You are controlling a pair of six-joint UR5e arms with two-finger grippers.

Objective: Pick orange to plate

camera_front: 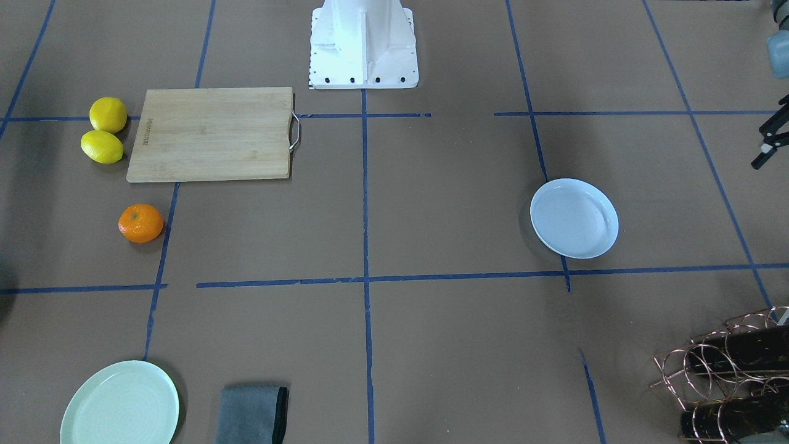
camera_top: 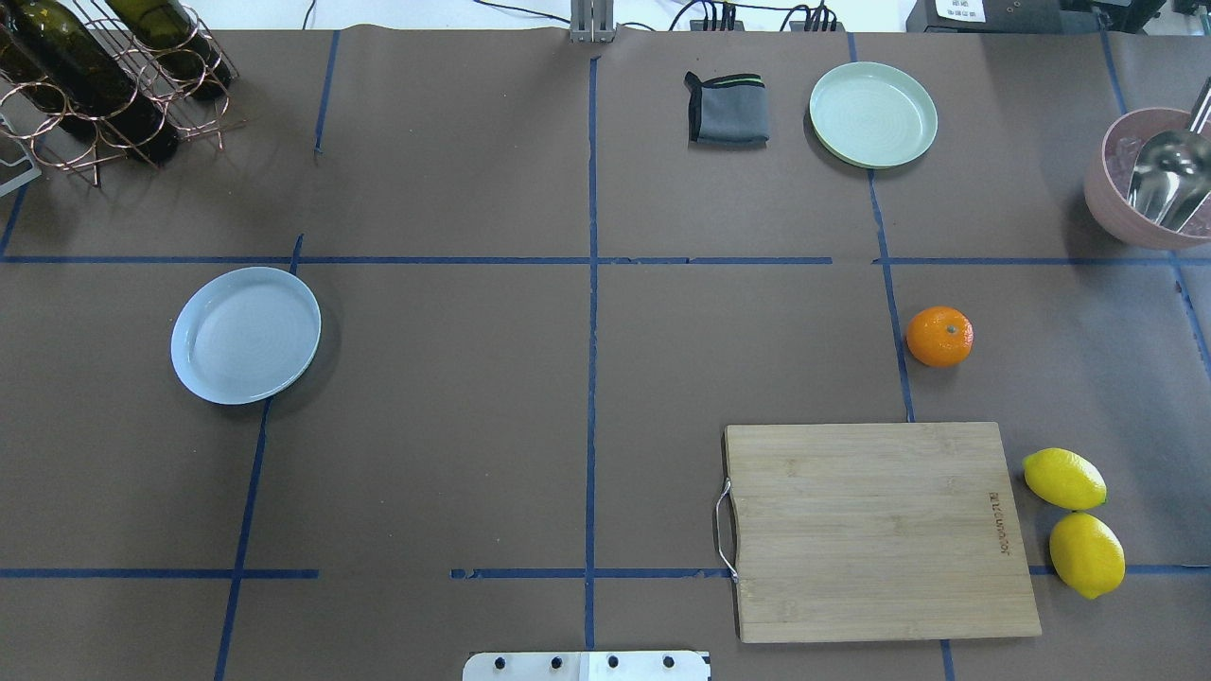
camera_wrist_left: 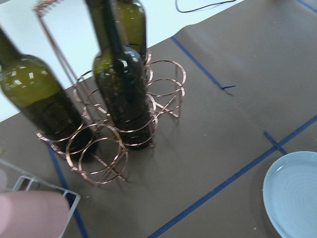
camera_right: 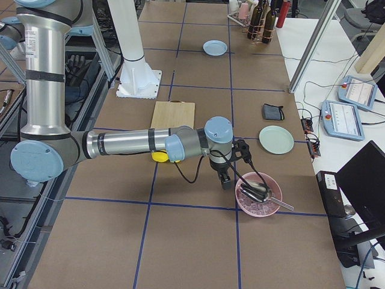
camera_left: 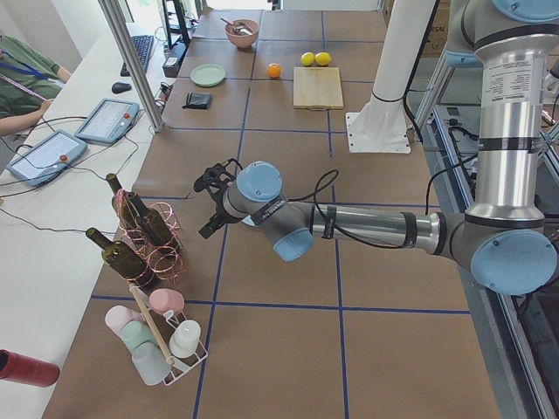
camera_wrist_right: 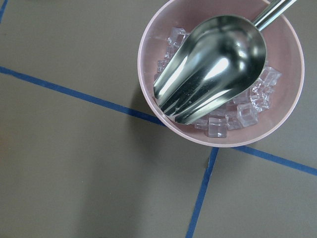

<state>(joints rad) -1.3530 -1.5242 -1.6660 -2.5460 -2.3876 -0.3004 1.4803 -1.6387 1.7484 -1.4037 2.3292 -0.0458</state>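
Note:
Next, my left gripper will go to the white bluish plate's rim (camera_front: 616,218) (camera_wrist_left: 272,220), on the side farthest from the orange, and close there.
The orange (camera_top: 939,336) lies on the brown table on the right side, just beyond the cutting board (camera_top: 875,530); it also shows as orange (camera_front: 140,223). The white bluish plate (camera_top: 246,335) sits bare on the left side, far from the fruit. Neither gripper touches either one. My left gripper (camera_left: 208,205) hovers near the wine rack (camera_left: 140,231), and its wrist view catches the plate (camera_wrist_left: 292,193). My right gripper (camera_right: 236,167) hangs beside the pink bowl (camera_right: 257,194). Both show only in the side views, so I cannot tell if they are open or shut.
Two lemons (camera_top: 1064,478) lie right of the cutting board. A mint-green plate (camera_top: 872,113) and a folded grey cloth (camera_top: 727,109) sit at the far edge. The pink bowl (camera_top: 1145,180) holds ice and a metal scoop. Bottles stand in the wine rack (camera_top: 104,85).

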